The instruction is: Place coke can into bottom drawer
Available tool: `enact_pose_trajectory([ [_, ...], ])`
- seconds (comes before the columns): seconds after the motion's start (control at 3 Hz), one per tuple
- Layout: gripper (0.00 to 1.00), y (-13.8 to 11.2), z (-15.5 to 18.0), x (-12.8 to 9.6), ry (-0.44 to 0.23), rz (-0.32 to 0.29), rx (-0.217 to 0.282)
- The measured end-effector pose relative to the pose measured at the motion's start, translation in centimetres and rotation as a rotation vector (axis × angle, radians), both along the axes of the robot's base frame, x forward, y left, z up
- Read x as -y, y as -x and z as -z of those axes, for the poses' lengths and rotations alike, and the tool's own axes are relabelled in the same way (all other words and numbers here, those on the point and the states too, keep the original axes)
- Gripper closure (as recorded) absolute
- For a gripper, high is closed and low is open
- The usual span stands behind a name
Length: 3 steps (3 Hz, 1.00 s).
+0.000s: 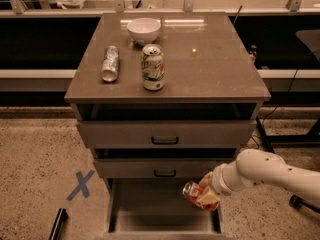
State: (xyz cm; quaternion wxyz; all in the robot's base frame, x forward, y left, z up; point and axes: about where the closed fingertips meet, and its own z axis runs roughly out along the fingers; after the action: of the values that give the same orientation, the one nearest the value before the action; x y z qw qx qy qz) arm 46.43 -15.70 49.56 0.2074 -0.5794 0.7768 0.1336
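Observation:
My gripper needs to let go of the coke can on the bottom drawer's flat inside [187,211], nearer the drawer's side by my white arm.
The coke can [193,192] is red-orange with a silver end. It is tilted and held in my gripper [202,194] over the right side of the open bottom drawer [145,211]. My white arm comes in from the lower right. The gripper is shut on the can, just below the middle drawer's front. The drawer's flat floor shows bare to the left of the can.
On the cabinet top stand a white-green can [152,67], a slim silver can [110,63] lying on its side, and a white bowl [144,30]. The two upper drawers [165,134] have black handles. A blue X [80,185] marks the floor at left.

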Motion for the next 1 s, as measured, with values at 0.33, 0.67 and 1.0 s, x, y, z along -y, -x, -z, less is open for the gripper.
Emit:
enact_pose_trajectory([
  [0.33,1.00,0.1,6.9,3.2,-0.060,0.020,-0.005],
  [0.67,1.00,1.8,10.5,2.0,-0.098,-0.002,-0.047],
  [1.0,1.00,1.8,10.5,2.0,-0.099,-0.001,-0.047],
])
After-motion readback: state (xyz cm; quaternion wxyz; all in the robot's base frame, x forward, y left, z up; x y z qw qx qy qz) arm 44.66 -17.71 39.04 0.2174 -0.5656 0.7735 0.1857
